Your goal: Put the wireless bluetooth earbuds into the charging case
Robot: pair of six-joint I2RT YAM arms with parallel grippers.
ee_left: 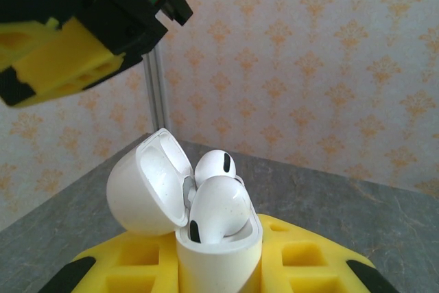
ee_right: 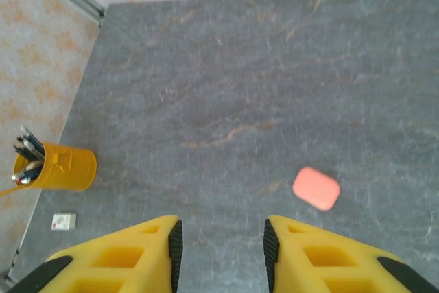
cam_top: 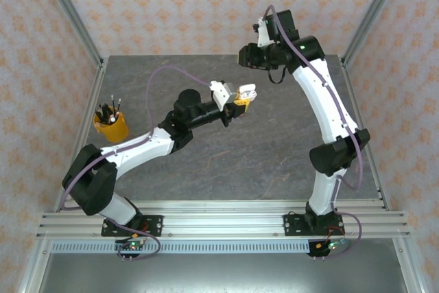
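The white charging case, now held above the table's middle, will be released by my left gripper, which will set it on the grey table (cam_top: 236, 134) just in front of the salmon-pink case.
My left gripper (cam_top: 241, 99) is held above the middle of the table, shut on a white charging case (ee_left: 219, 259) whose lid (ee_left: 147, 190) hangs open to the left. Two white earbuds sit in the case, one in front (ee_left: 219, 207) and one behind (ee_left: 215, 166), heads sticking up. My right gripper (cam_top: 248, 56) hovers high at the back, above and beyond the case. Its yellow fingers (ee_left: 65, 60) show at the upper left of the left wrist view. It is open (ee_right: 223, 252) with nothing between its pads, looking down at the table.
A closed salmon-pink case (ee_right: 316, 188) lies on the grey table (cam_top: 274, 149) below the right gripper. A yellow cup of pens (cam_top: 111, 125) stands at the left edge, with a small white box (ee_right: 63, 221) near it. Patterned walls and metal posts enclose the table.
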